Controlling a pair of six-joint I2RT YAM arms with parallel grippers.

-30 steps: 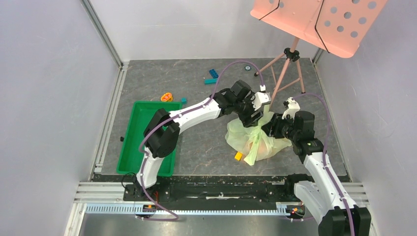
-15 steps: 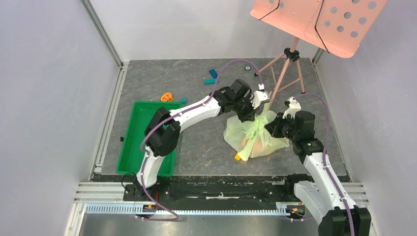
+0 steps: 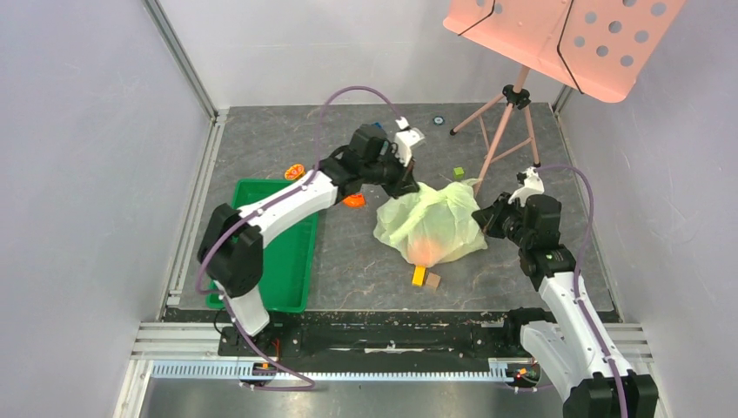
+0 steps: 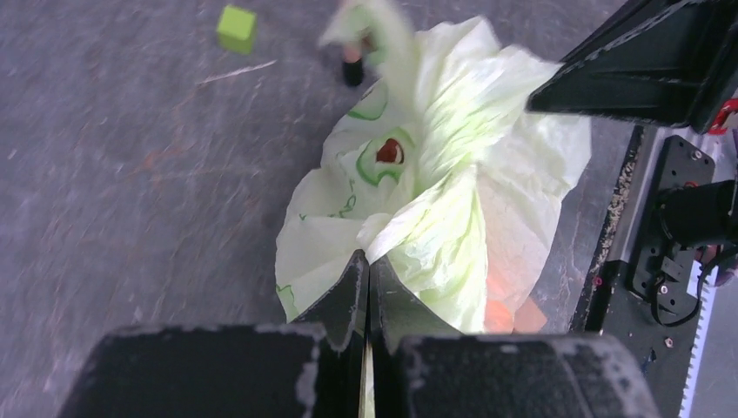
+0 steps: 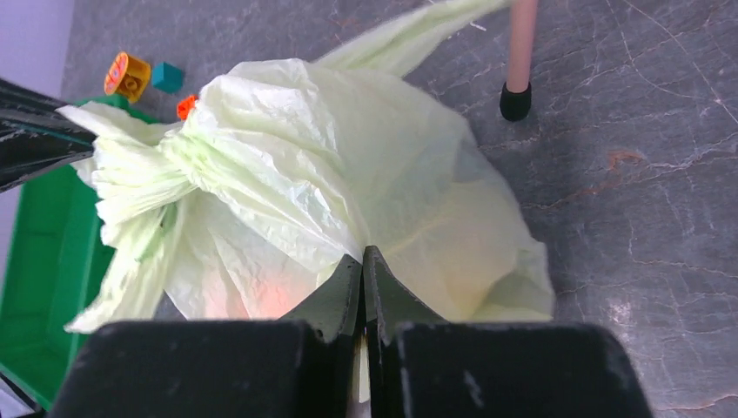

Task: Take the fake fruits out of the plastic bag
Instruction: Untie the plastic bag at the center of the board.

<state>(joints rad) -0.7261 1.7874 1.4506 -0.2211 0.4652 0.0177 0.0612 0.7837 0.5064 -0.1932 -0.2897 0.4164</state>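
Observation:
Next, my right gripper takes film nearer the twist (image 3: 452,193) to open the bag, as the bag's neck is twisted shut and my right gripper holds the bag's side edge.
The pale green plastic bag (image 3: 431,225) lies stretched between my two grippers on the grey floor. My left gripper (image 3: 407,185) is shut on the gathered film at its left end; in the left wrist view its tips (image 4: 367,261) pinch the bag (image 4: 435,183). My right gripper (image 3: 481,218) is shut on the bag's right edge, with film between its tips (image 5: 363,257). The fake fruits are inside the bag (image 5: 322,174). Only an orange glow (image 3: 424,252) (image 5: 270,300) shows through the film.
A green tray (image 3: 261,252) lies at the left. A flat orange piece (image 3: 353,201), an orange ring (image 3: 295,171), a green block (image 3: 458,173), a yellow block (image 3: 419,276) and a brown block (image 3: 432,281) lie around the bag. A pink music stand's tripod (image 3: 509,131) stands behind it.
Both grippers have shut on the bag. The left arm has pulled its end back and left, spreading the bag and uncovering the flat orange piece and the brown block.

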